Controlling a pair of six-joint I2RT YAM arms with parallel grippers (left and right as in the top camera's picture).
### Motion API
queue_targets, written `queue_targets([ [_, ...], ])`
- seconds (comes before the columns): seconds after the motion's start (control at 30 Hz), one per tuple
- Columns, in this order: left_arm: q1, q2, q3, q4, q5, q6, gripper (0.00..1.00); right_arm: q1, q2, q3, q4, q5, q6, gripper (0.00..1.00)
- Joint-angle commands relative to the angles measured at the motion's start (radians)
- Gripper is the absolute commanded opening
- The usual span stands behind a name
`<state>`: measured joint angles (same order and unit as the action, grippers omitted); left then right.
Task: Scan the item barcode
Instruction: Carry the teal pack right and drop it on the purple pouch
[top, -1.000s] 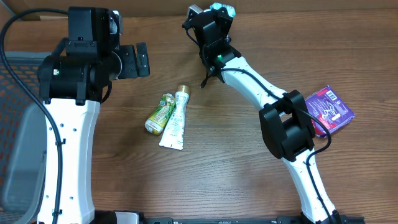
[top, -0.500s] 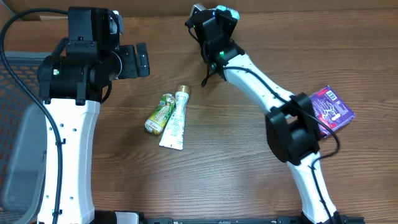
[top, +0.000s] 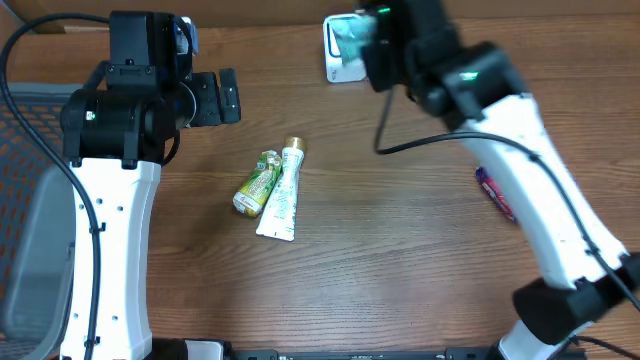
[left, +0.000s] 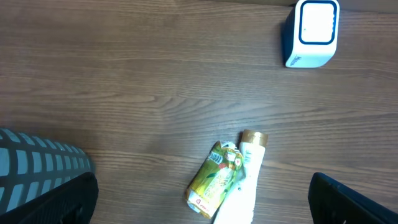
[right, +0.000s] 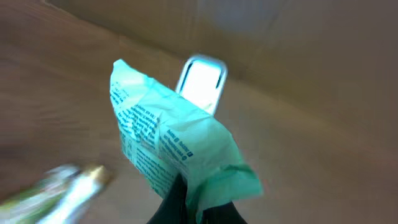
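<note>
The crinkled green packet will come to rest on top of the purple pack (top: 531, 170), where I need to let go of it with my right gripper.
My right gripper (right: 196, 210) is shut on a crinkled green packet (right: 174, 146) with blue print, pinched at its lower edge and held in the air. Just beyond it stands the white barcode scanner (right: 200, 84), window facing the packet. From overhead, the packet (top: 350, 38) hangs right beside the scanner (top: 335, 62) at the table's far edge, with the right gripper (top: 372, 42) to the right of it. My left gripper (top: 215, 97) stands open at the far left, holding nothing. In the left wrist view its dark fingers (left: 56, 202) sit wide apart.
A yellow-green pouch (top: 256, 183) and a white tube (top: 282, 195) lie side by side mid-table. A purple pack (top: 497, 193) lies at the right, mostly hidden by the right arm. A grey mesh basket (top: 30, 200) sits at the left edge.
The right arm has swung up and to the right, and the green packet it holds now shows beside the scanner. The left arm has not moved.
</note>
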<state>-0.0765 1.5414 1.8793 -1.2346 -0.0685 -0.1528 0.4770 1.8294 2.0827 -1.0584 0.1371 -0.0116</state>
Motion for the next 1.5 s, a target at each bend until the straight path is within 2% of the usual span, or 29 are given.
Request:
queue_targets([
  [0.0, 0.004, 0.008, 0.013, 0.000, -0.010, 0.019, 1.00, -0.129, -0.007, 0.011, -0.121, -0.234, 0.308, 0.04],
  [0.1, 0.004, 0.008, 0.013, 0.000, -0.010, 0.019, 1.00, -0.263, -0.003, 0.010, -0.306, -0.233, 0.412, 0.04],
  [0.23, 0.004, 0.008, 0.013, 0.000, -0.010, 0.019, 0.99, -0.433, -0.002, -0.045, -0.415, -0.216, 0.434, 0.04],
  [0.53, 0.004, 0.008, 0.013, 0.000, -0.010, 0.019, 1.00, -0.757, -0.002, -0.307, -0.363, -0.209, 0.404, 0.04],
  [0.7, 0.004, 0.008, 0.013, 0.000, -0.010, 0.019, 0.99, -0.820, -0.002, -0.385, -0.344, -0.210, 0.396, 0.04],
  [0.9, 0.004, 0.008, 0.013, 0.000, -0.010, 0.019, 1.00, -0.813, -0.002, -0.481, -0.266, -0.263, 0.370, 0.04],
  [1.07, 0.004, 0.008, 0.013, 0.000, -0.010, 0.019, 1.00, -0.813, -0.002, -0.500, -0.270, -0.274, 0.350, 0.05],
  [1.1, 0.004, 0.008, 0.013, 0.000, -0.010, 0.019, 0.99, -0.813, -0.002, -0.500, -0.275, -0.274, 0.342, 0.15],
  [1.13, 0.004, 0.008, 0.013, 0.000, -0.010, 0.019, 0.99, -0.813, -0.002, -0.500, -0.290, -0.274, 0.316, 0.40],
  [1.2, 0.004, 0.008, 0.013, 0.000, -0.010, 0.019, 1.00, -0.813, -0.002, -0.499, -0.298, -0.274, 0.302, 0.77],
  [1.3, 0.004, 0.008, 0.013, 0.000, -0.010, 0.019, 1.00, -0.813, -0.002, -0.472, -0.331, -0.274, 0.295, 0.89],
  [1.47, 0.004, 0.008, 0.013, 0.000, -0.010, 0.019, 1.00, -0.811, -0.006, -0.336, -0.423, -0.274, 0.295, 0.91],
])
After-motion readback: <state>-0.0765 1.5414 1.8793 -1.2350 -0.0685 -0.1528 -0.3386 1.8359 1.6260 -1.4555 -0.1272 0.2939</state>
